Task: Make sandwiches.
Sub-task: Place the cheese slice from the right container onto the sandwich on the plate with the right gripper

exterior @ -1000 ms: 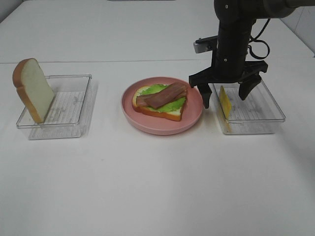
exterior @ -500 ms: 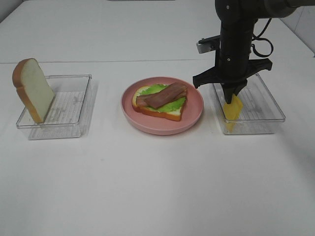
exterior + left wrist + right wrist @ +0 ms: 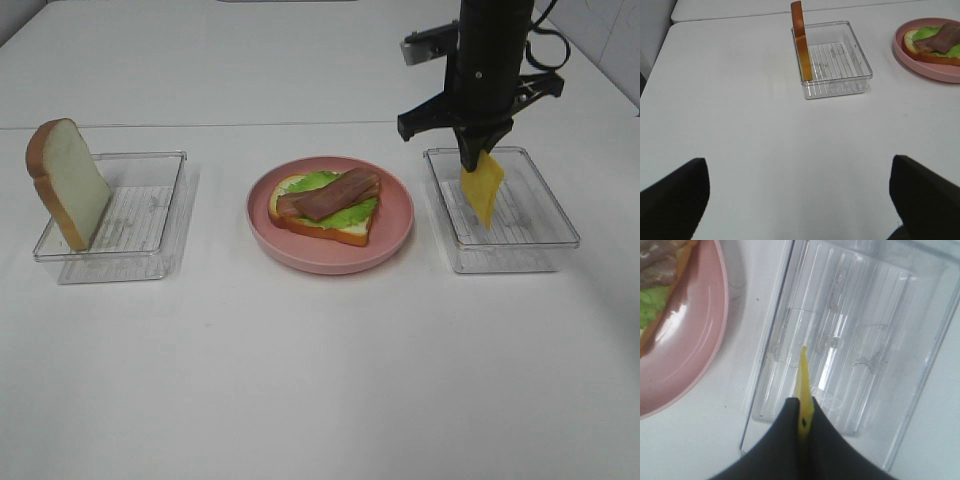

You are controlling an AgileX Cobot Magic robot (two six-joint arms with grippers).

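The robot's right gripper will release the yellow cheese square on the piece of bacon atop the lettuce (image 3: 327, 199).
An open sandwich (image 3: 328, 205) lies on the round pink plate (image 3: 395, 225): a bread slice with green lettuce and a bacon strip (image 3: 330, 193) on top. It also shows in the left wrist view (image 3: 935, 42) and at the edge of the right wrist view (image 3: 660, 285). My right gripper (image 3: 472, 160) is shut on a yellow cheese square (image 3: 484, 186) and holds it hanging above the right clear tray (image 3: 540, 255). The right wrist view shows the cheese (image 3: 803, 390) edge-on between the fingers. A second bread slice (image 3: 68, 182) stands upright in the left clear tray (image 3: 150, 255). My left gripper's fingers (image 3: 675, 192) are spread wide, far from it.
The white table has a seam line across the back (image 3: 200, 126). The left tray (image 3: 837, 85) with the standing bread slice (image 3: 801, 40) lies ahead of the left gripper. The right tray (image 3: 860, 340) under the cheese holds nothing else.
My right gripper closed on the cheese square in the right tray and lifted it up out of the tray. The left arm and the plate have not moved.
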